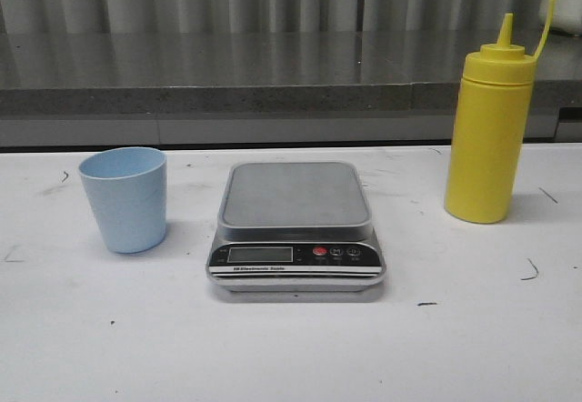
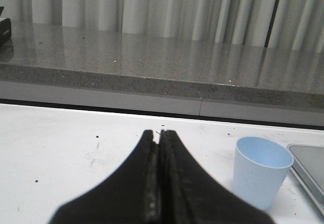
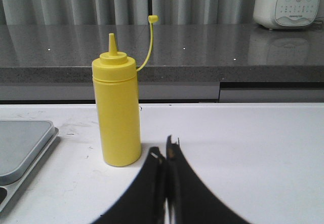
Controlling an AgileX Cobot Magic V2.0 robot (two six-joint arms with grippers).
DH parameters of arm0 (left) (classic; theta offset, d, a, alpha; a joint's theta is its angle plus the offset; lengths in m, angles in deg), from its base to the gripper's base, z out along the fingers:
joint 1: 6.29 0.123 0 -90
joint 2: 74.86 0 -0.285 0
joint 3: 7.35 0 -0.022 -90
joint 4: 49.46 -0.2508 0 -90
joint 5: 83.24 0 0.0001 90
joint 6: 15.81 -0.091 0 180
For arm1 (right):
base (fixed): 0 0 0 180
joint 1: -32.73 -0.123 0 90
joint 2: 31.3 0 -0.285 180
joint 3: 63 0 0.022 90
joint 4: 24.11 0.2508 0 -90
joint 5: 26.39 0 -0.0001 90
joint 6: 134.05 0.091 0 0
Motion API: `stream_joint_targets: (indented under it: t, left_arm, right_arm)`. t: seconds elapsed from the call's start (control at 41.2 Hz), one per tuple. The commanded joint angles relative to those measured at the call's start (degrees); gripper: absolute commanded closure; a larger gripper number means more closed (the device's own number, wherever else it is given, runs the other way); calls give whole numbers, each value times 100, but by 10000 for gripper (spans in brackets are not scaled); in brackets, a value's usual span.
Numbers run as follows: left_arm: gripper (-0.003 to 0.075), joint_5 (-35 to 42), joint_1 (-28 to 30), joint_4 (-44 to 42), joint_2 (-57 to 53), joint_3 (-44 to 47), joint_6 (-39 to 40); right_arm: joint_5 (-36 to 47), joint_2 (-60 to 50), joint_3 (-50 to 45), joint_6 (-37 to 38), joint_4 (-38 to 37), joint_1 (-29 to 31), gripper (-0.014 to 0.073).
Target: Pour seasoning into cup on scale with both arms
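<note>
My left gripper goes to the pale blue cup next. It should close on the cup's rim (image 1: 83, 170) (image 2: 237, 146), on the side of the cup away from the scale.
The pale blue cup (image 1: 125, 198) stands upright on the white table, left of the scale (image 1: 296, 225), not on it. The yellow seasoning bottle (image 1: 488, 129) stands upright to the scale's right, its tethered cap off and sticking up above the nozzle. Neither arm shows in the front view. In the left wrist view my left gripper (image 2: 159, 134) is shut and empty, with the cup (image 2: 260, 171) beside and beyond it. In the right wrist view my right gripper (image 3: 165, 149) is shut and empty, with the bottle (image 3: 118, 110) close beside it and apart.
A grey stone ledge (image 1: 273, 75) runs along the back of the table below a curtain. A white appliance (image 3: 287, 3) stands on that ledge at the far right. The scale's platform edge shows in both wrist views (image 2: 310, 171) (image 3: 23, 148).
</note>
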Motion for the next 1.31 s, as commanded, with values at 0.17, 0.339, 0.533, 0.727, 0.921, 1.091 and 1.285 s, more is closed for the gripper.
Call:
stream_joint_targets:
  t: [0.17, 0.339, 0.533, 0.727, 0.921, 1.091, 1.285]
  left_arm:
    - [740, 448, -51, 64, -91, 140, 17]
    - [740, 448, -51, 64, -91, 140, 17]
    - [740, 448, -51, 64, -91, 140, 17]
    - [740, 448, -51, 64, -91, 140, 17]
    - [740, 970, -51, 64, -91, 128, 17]
    - [740, 808, -51, 161, -91, -561, 17]
    - [740, -745, -51, 124, 344, -2266, 17]
  right_arm:
    - [481, -97, 34, 14, -67, 16, 660]
    - [481, -97, 34, 14, -67, 16, 660]
    - [481, -97, 34, 14, -67, 16, 660]
    - [481, -97, 34, 14, -67, 16, 660]
    - [686, -97, 40, 14, -67, 16, 660]
    - [287, -97, 734, 14, -73, 16, 660]
    - [-1018, 307, 2166, 10, -282, 16, 660]
